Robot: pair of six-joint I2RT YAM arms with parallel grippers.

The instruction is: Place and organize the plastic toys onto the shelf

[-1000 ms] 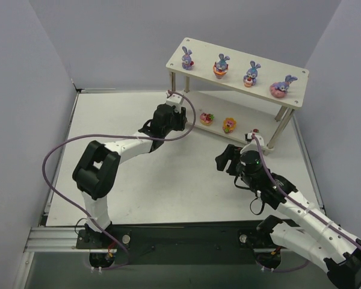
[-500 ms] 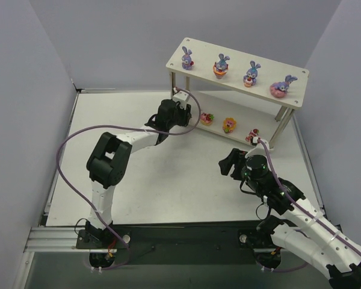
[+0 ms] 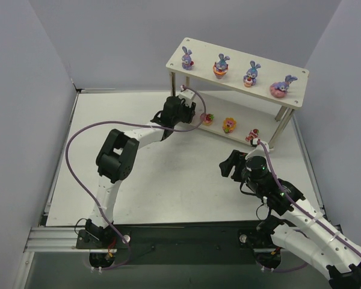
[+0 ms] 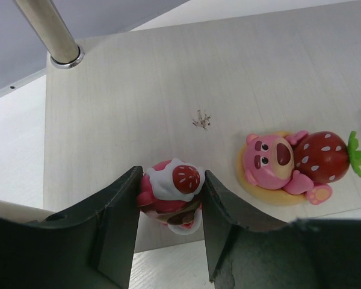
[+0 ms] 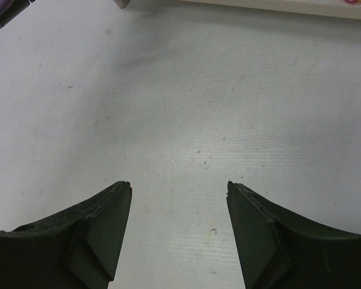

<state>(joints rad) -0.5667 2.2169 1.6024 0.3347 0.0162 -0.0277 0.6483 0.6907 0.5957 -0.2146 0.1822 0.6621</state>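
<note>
My left gripper needs to let go of the pink bear with the white cap so that it rests on the lower board (image 3: 190, 116) (image 4: 157, 192) beside the other pink bear, near the front edge.
The pale wooden shelf (image 3: 265, 65) stands at the back right. Four purple bunnies stand in a row on its top board, among them the leftmost (image 3: 186, 58) and the rightmost (image 3: 281, 87). Three toys are on the lower board (image 4: 138, 108): a red-pink toy, a pink bear with a strawberry (image 3: 229, 124) and a small orange toy (image 3: 252, 135). My left gripper (image 3: 195, 115) is shut on another pink bear, with a white cap, at the board's near left edge. The pink bear (image 4: 289, 162) with a strawberry lies to its right. My right gripper (image 3: 228, 164) is open and empty above the table (image 5: 180, 90).
A metal shelf leg (image 4: 48, 27) stands at the lower board's far left corner. Grey walls close in the white table (image 3: 108, 150) on the left, back and right. The left arm's purple cable (image 3: 78, 138) loops over the table's left half.
My left gripper has moved right and farther in, to the lower board, and now has its fingers around the pink bear with the white cap. My right gripper has drawn back toward the near edge.
</note>
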